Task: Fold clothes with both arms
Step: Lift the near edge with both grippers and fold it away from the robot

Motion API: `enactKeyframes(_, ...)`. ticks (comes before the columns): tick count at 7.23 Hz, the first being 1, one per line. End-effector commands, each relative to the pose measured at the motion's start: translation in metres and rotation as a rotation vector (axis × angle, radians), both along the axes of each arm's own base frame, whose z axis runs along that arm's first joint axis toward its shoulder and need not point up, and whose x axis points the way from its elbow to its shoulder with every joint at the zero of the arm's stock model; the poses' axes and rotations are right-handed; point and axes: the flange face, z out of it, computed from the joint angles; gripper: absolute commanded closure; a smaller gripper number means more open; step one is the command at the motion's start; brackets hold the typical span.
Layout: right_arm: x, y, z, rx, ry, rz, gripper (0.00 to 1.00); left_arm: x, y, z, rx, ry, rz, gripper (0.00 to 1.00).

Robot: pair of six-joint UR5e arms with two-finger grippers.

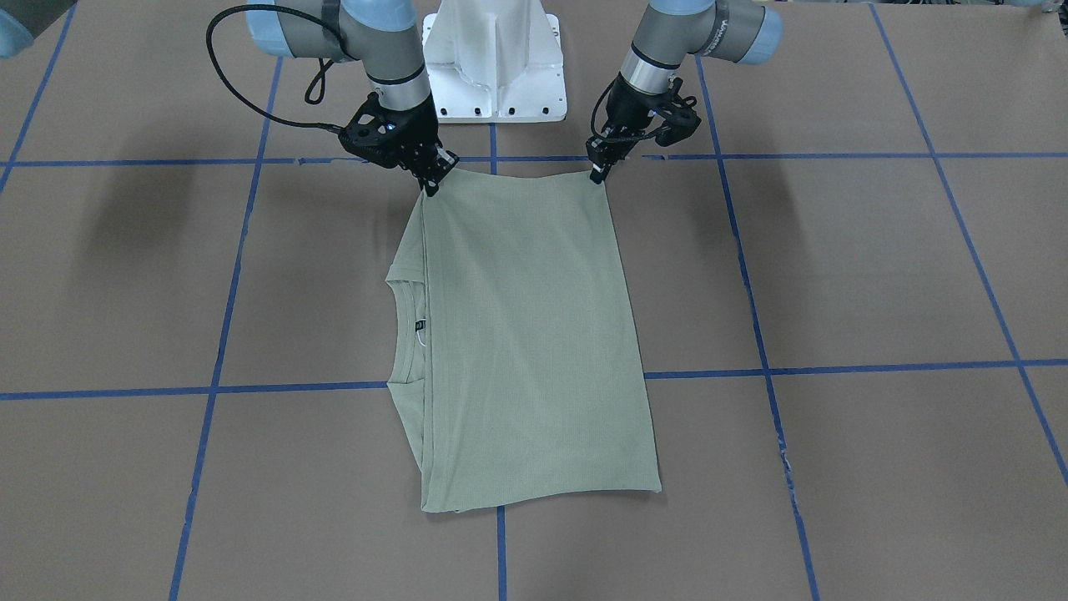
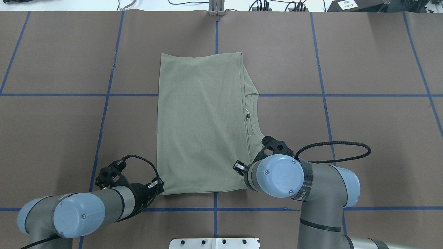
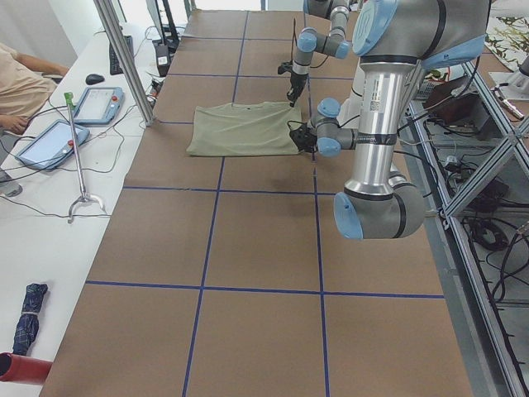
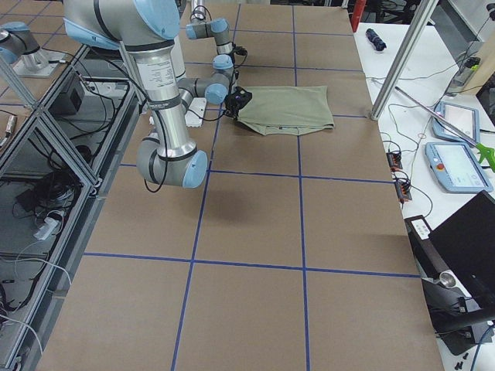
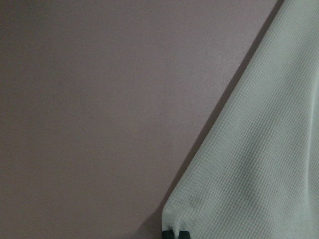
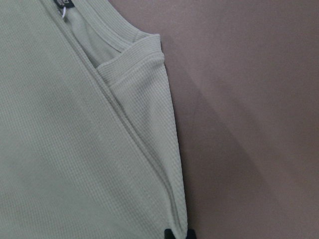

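Observation:
My right gripper is holding the shirt's near corner. It will let go of that corner on the cloth (image 1: 426, 421) between the ribbed collar and the shirt's far edge.
The pale sage-green shirt (image 1: 526, 334) lies flat on the brown table, folded into a tall rectangle. Its ribbed collar (image 1: 405, 334) and black neck label (image 1: 420, 324) stick out on my right side. My left gripper (image 1: 599, 173) is shut on the near corner of the shirt on my left, and its fingertips (image 5: 174, 234) pinch the cloth (image 5: 259, 164). My right gripper (image 1: 431, 185) is shut on the near corner on my right, and its fingertips (image 6: 178, 233) pinch the folded edge (image 6: 65, 139). In the overhead view my right wrist covers the shirt (image 2: 199, 121)'s near right corner and hides that gripper's fingertips.
The white pedestal base (image 1: 494, 63) stands just behind the shirt's near edge. Blue tape lines (image 1: 501, 159) grid the table. At the far side a metal post (image 3: 124, 58), tablets (image 3: 45, 141) and a person's arm (image 3: 21, 83) are on a white bench.

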Motion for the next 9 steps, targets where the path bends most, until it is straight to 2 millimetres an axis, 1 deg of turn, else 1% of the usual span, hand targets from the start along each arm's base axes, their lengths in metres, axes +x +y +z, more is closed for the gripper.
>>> enactKeyframes(1,0.007,0.01,-0.009,0.003,-0.024,-0.014,1.0,-0.023,0.01,-0.03,0.008,0.068,0.012,1.0)
enactKeyframes(2,0.025,0.028,-0.007,-0.001,-0.042,-0.03,1.0,-0.033,0.026,-0.049,0.01,0.109,0.043,1.0)
enactKeyframes(3,0.054,0.036,-0.013,-0.018,-0.079,-0.017,1.0,-0.048,0.029,-0.068,0.001,0.153,0.04,1.0)
enactKeyframes(4,0.069,0.037,-0.024,-0.009,-0.112,-0.002,1.0,-0.06,0.03,-0.086,-0.008,0.159,0.035,1.0)
enactKeyframes(5,0.082,0.016,-0.035,0.001,-0.139,0.041,1.0,-0.073,0.015,-0.095,0.007,0.162,0.004,1.0)
enactKeyframes(6,0.099,-0.021,-0.041,0.013,-0.147,0.111,1.0,-0.09,-0.027,-0.108,0.062,0.168,-0.054,1.0)
enactKeyframes(7,0.101,-0.058,-0.049,0.019,-0.144,0.167,1.0,-0.099,-0.074,-0.132,0.124,0.155,-0.1,1.0)
enactKeyframes(8,0.09,-0.089,-0.052,0.013,-0.126,0.202,1.0,-0.097,-0.113,-0.138,0.121,0.107,-0.112,1.0)
enactKeyframes(9,0.079,-0.123,-0.046,0.012,-0.084,0.223,1.0,-0.086,-0.135,-0.128,0.147,0.055,-0.116,1.0)
